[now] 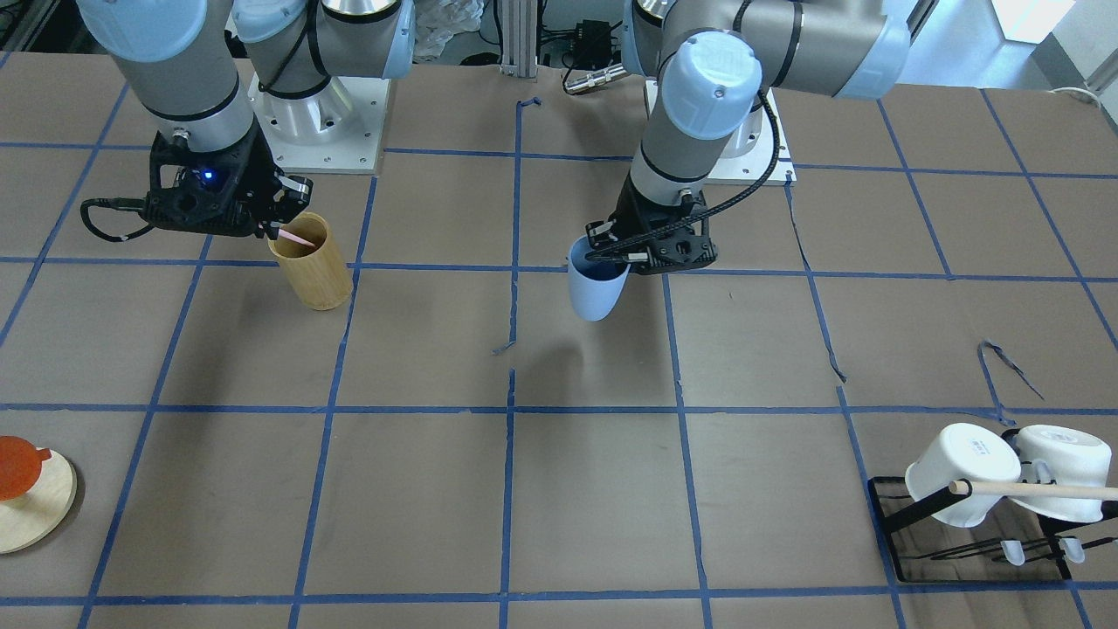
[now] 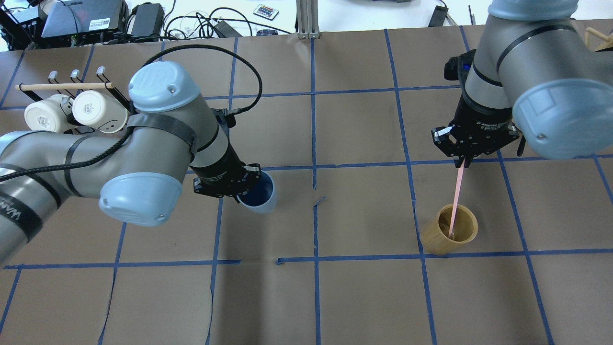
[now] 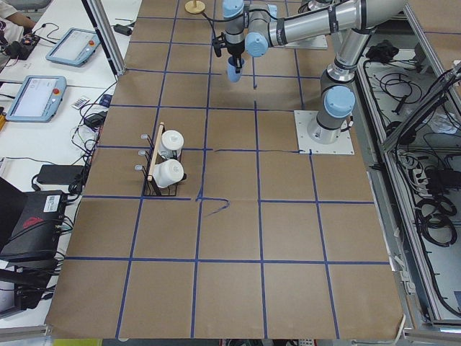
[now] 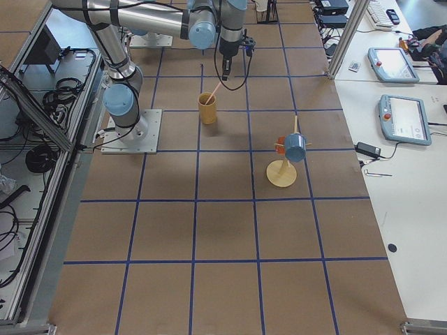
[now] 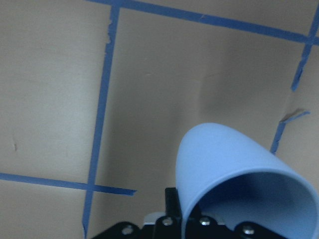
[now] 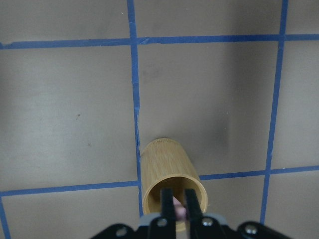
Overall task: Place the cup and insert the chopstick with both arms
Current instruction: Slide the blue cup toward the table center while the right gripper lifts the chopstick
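Observation:
I should let go of the light blue cup with my left gripper on the table (image 1: 525, 330) (image 5: 263, 134) next to the frayed, bent end of blue tape.
My left gripper (image 1: 611, 255) is shut on the rim of the light blue cup (image 1: 596, 290) and holds it tilted above the table near the middle; the cup also shows in the overhead view (image 2: 258, 194) and the left wrist view (image 5: 239, 184). My right gripper (image 2: 462, 162) is shut on the top of a pale pink chopstick (image 2: 456, 201). The chopstick's lower end is inside the tan bamboo cylinder (image 2: 449, 235), which stands on the table. The right wrist view shows the fingers (image 6: 167, 204) closed on the pink stick above the cylinder (image 6: 169, 174).
A black rack (image 1: 969, 533) with two white mugs (image 1: 961, 472) and a long wooden rod (image 1: 1039, 489) stands on the table on my left. A round wooden stand (image 1: 31, 507) with an orange piece is on the table on my right. Blue tape lines grid the brown table.

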Tool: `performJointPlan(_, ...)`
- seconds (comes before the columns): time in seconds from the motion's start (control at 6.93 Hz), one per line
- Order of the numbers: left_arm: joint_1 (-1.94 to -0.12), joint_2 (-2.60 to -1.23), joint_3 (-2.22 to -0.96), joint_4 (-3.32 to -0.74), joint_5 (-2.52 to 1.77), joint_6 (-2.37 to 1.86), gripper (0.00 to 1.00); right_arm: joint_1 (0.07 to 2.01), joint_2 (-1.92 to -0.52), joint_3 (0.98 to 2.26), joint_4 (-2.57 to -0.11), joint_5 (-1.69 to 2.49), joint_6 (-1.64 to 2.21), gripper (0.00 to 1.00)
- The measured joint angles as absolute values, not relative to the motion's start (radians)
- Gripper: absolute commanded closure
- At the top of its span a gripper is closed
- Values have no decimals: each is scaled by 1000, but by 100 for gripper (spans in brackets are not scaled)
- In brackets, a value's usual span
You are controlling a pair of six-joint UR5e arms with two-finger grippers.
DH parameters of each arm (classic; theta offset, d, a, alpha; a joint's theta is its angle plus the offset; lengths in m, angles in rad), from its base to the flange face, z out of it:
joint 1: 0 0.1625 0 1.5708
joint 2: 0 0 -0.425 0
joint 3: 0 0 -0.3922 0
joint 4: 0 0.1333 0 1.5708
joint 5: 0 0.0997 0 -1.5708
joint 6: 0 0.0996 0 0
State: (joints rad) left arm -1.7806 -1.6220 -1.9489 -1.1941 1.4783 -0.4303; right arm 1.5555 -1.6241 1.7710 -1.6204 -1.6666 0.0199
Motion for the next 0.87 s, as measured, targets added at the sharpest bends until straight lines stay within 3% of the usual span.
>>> performJointPlan(0.87, -1887, -1787, -1935, -1043, 1428, -616, 100, 1560, -1603, 1490, -1514, -1655, 19, 92)
